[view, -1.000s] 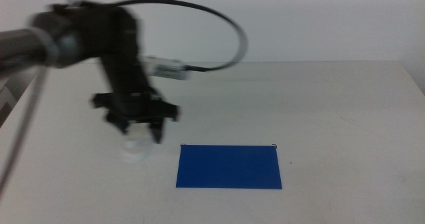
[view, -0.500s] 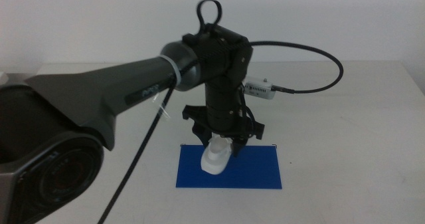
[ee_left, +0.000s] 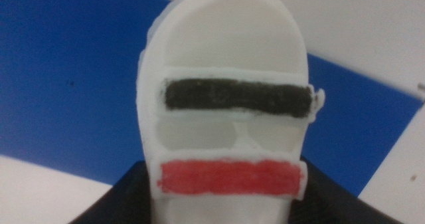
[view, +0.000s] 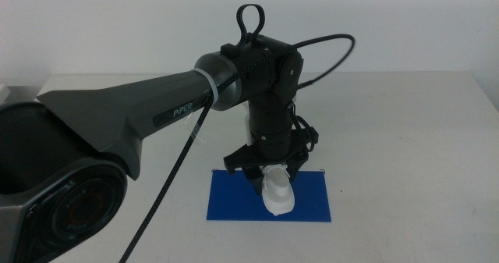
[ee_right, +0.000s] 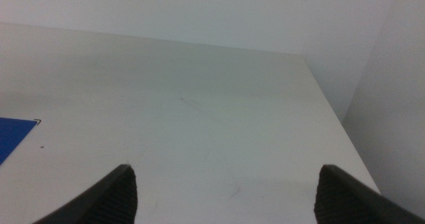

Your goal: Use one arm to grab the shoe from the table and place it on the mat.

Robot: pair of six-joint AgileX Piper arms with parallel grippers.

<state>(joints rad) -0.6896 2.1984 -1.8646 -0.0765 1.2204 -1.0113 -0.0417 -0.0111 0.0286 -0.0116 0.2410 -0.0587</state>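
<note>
I should use my left gripper to set the white shoe free on the middle of the blue mat (view: 266, 186), so that it lies along the mat's long side.
The left arm (view: 156, 111), black and dark grey with "PiPER" lettering, reaches in from the left over the blue mat (view: 234, 197). Its gripper (view: 270, 175) is shut on the white shoe (view: 277, 193), which hangs toe-down over the mat's middle. In the left wrist view the shoe (ee_left: 229, 104) fills the picture, with a black strap and a red strap across its top, and the mat (ee_left: 66, 84) lies behind it. The right gripper (ee_right: 226, 187) is open and empty over bare table; it does not show in the middle view.
The white table (view: 405, 138) spreads around the mat. In the right wrist view the table's far edge (ee_right: 312, 71) meets a pale wall, and a corner of the mat (ee_right: 13, 137) shows.
The left arm has carried the shoe from the table left of the mat to over the mat's middle. The shoe has turned toe-down toward the camera.
</note>
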